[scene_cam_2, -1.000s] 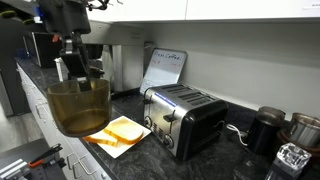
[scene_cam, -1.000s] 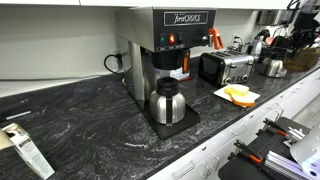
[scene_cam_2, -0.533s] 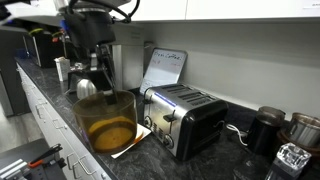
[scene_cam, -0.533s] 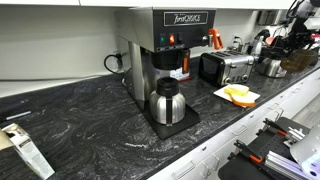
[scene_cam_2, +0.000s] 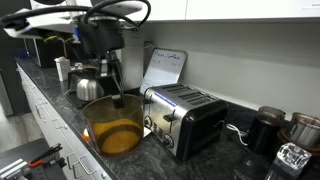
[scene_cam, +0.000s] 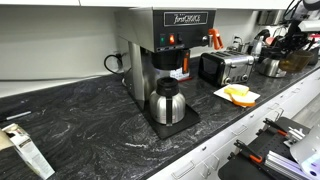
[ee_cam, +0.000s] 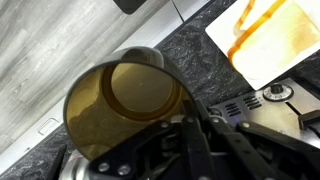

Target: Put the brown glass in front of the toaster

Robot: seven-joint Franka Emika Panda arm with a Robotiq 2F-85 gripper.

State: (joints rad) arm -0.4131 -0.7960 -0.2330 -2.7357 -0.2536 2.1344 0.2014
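Note:
Next, my gripper lets go of the brown glass on the dark counter (scene_cam: 258, 90) just past the white sheet, in front of the toaster.
The brown glass (scene_cam_2: 113, 137) is a translucent amber tumbler, seen large and close in an exterior view. It hangs just above the dark counter, left of the toaster (scene_cam_2: 186, 118) and close to its chrome end. My gripper (scene_cam_2: 112, 97) comes down from above and is shut on the glass's rim, with one finger inside. In the wrist view the glass (ee_cam: 124, 104) fills the centre, my gripper (ee_cam: 186, 120) grips its rim, and the toaster's chrome top (ee_cam: 262, 104) lies at the lower right. The toaster (scene_cam: 225, 67) also shows far along the counter.
A tall coffee brewer (scene_cam: 165, 45) with a steel carafe (scene_cam: 166, 103) stands mid-counter. A white sheet with a yellow item (scene_cam: 238, 94) lies before the toaster and also shows in the wrist view (ee_cam: 270, 40). A metal kettle (scene_cam: 274, 67) and a black canister (scene_cam_2: 265, 130) stand beyond.
My gripper has carried the brown glass sideways towards the toaster and lower towards the counter. The toaster and everything else have stayed put.

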